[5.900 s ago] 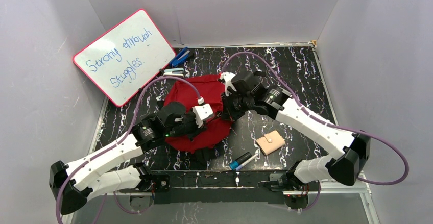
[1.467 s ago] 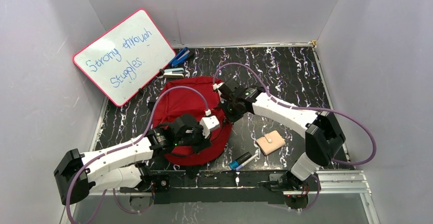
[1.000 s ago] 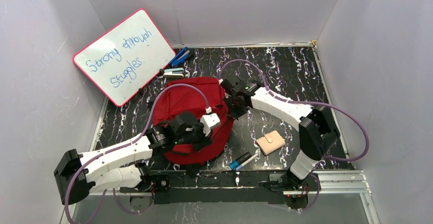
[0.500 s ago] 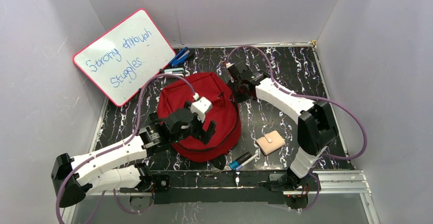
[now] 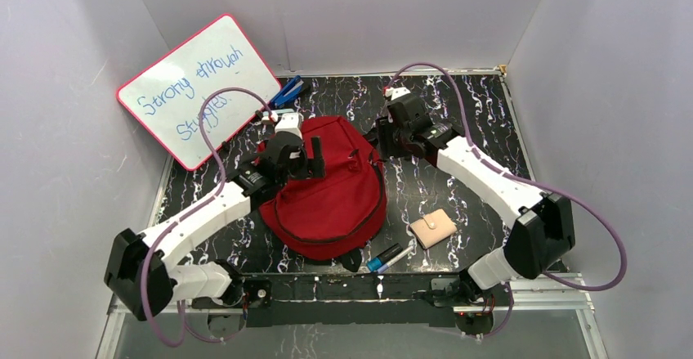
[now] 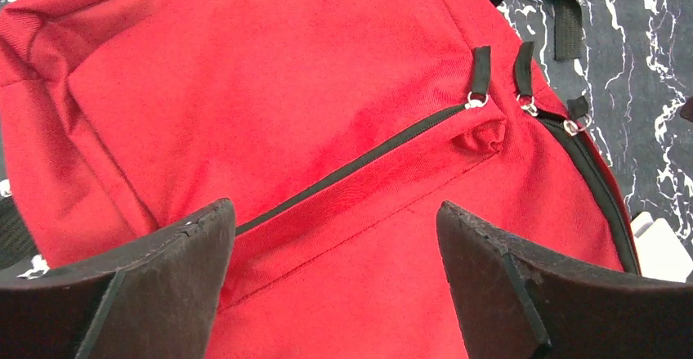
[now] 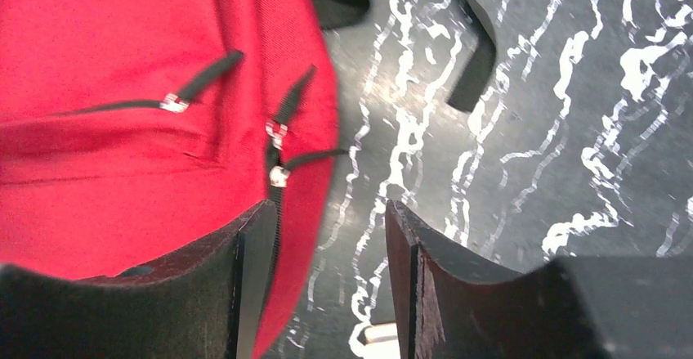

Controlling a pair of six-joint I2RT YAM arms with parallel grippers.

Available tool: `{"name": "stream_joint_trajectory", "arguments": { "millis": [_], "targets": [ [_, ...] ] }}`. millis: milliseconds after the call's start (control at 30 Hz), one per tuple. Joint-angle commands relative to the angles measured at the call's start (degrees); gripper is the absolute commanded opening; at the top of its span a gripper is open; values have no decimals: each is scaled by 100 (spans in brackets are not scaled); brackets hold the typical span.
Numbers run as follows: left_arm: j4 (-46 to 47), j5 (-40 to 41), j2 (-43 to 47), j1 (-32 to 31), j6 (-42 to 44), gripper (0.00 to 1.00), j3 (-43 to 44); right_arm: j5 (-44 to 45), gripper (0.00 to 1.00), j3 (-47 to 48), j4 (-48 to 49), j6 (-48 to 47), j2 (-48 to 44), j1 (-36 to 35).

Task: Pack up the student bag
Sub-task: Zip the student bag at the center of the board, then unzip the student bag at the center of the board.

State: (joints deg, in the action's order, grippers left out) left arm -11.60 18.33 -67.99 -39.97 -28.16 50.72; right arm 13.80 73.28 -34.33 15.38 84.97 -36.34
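Note:
The zipper of the front pocket is closed and the bag is lying loose, so my right gripper should pinch the bag's edge point(image 7: 302, 122) while my left gripper pulls the zipper pull along.
The student bag point(image 5: 331, 195), a dark-red backpack, lies flat at the middle of the table with its front pocket up. Its black zipper point(image 6: 368, 159) crosses the left wrist view, with pulls point(image 6: 476, 100) at the zipper's end. My left gripper point(image 5: 304, 159) hovers over the bag's back left part. It is open wide point(image 6: 335, 236) with only red fabric below. My right gripper point(image 5: 382, 141) is beside the bag's back right edge. It is open point(image 7: 327, 253) over the table, with the bag's edge and zipper pulls point(image 7: 278, 130) by its left finger point(image 7: 253, 277). A black strap point(image 7: 478, 56) lies on the table.
A whiteboard point(image 5: 196, 89) leans at the back left, with a blue stapler point(image 5: 286, 91) beside it. A beige wallet point(image 5: 432, 228) and a blue marker point(image 5: 384, 258) lie right of the bag near the front edge. Walls enclose the table.
Both grippers were shut on the bag a second ago and have since opened. Both arms drew toward the back. The bag settled flat and shifted slightly right.

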Motion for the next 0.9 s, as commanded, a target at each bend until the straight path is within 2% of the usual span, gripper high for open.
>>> {"name": "stream_joint_trajectory", "arguments": {
  "millis": [0, 200, 333, 500, 700, 733, 800, 867],
  "targets": [
    [274, -292, -415, 107, -194, 89, 542, -573, 61, 77, 702, 444, -18, 23],
    [428, -868, -1583, 116, 465, 81, 1427, -990, 68, 291, 893, 807, 648, 353],
    [483, -1296, -2121, 116, 953, 78, 1747, -1934, 70, 284, 1178, 864, 1064, 827],
    [385, -1382, -2603, 108, 1372, 77, 2025, -3178, 70, 67, 1631, 962, 1432, 1177],
    [179, -1372, -3001, -23, 1779, 75, 2428, -3933, 69, -433, 2122, 1140, 1627, 1314],
    [146, -1310, -3079, -60, 1866, 75, 2488, -4035, 67, -496, 2194, 1150, 1658, 1340],
    [33, -1187, -3258, -119, 2025, 75, 2681, -4275, 55, -570, 2300, 1176, 1716, 1361],
    [-94, -998, -3452, -179, 2190, 75, 2880, -4414, 29, -622, 2387, 1170, 1773, 1366]
  ]
}}
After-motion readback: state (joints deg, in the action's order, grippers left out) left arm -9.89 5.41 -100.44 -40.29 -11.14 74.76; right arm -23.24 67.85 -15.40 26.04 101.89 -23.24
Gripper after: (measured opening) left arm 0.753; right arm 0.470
